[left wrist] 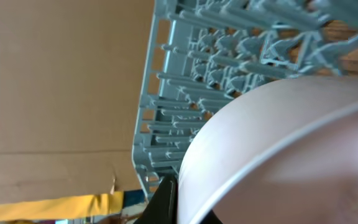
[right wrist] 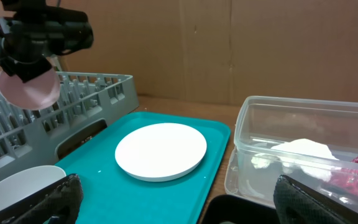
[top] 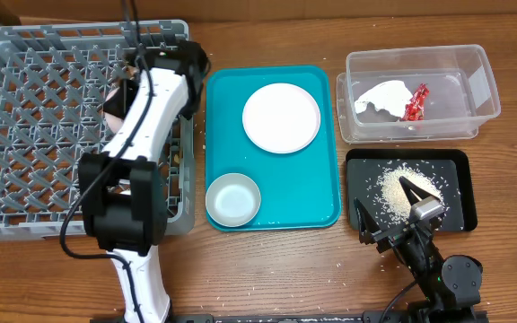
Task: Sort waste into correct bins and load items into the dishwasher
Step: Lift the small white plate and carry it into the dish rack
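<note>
My left gripper is going to release the pale pink bowl against the grey dish rack's side (top: 188,135) beside the teal tray.
My left gripper (top: 126,90) is shut on the rim of the pale pink bowl (top: 113,104), which looks tilted, and holds it above the grey dish rack (top: 25,117). The bowl fills the left wrist view (left wrist: 278,155), with the rack (left wrist: 185,74) behind it. My right gripper (top: 393,213) is open and empty over the black tray (top: 456,170), near the heap of rice (top: 407,190). The white plate (top: 281,117) and white bowl (top: 232,198) sit on the teal tray (top: 330,211). The clear tub (top: 483,85) holds the napkin (top: 380,97) and red wrapper (top: 415,102). No chopsticks show.
Loose rice grains lie scattered inside the black tray (top: 366,256), around the heap. A cardboard wall (right wrist: 229,43) stands behind the table. In the right wrist view the plate (right wrist: 160,150) and tub (right wrist: 309,143) lie ahead.
</note>
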Tool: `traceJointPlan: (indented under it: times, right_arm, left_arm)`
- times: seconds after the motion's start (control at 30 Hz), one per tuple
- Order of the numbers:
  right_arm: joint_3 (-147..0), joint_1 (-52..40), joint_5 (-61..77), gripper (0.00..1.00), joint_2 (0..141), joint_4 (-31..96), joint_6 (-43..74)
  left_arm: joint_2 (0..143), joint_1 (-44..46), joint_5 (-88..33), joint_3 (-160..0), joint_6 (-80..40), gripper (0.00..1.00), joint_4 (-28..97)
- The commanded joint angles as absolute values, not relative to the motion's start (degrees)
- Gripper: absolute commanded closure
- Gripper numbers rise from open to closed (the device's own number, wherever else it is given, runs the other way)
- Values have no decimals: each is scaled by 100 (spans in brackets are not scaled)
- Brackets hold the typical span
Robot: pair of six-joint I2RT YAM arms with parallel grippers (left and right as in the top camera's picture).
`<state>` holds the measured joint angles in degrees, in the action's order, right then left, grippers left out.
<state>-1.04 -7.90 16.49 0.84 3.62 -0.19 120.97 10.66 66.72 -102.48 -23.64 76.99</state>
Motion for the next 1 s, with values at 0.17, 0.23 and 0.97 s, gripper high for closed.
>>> traceJointPlan:
  times: [0.17,0.23,0.97]
  right_arm:
    - [-47,-781,1610,0,30,329,3]
    - [-47,-781,1610,0,30,329,3]
    - [-47,-781,1610,1,30,329,5]
  left_arm:
    - [12381,1527,6617,-10256,-2438,88,8031]
    - [12361,1684,6617,-10256,-2502,86,8162]
    - [12280,1013,7122,-10278,-3559,96,8766]
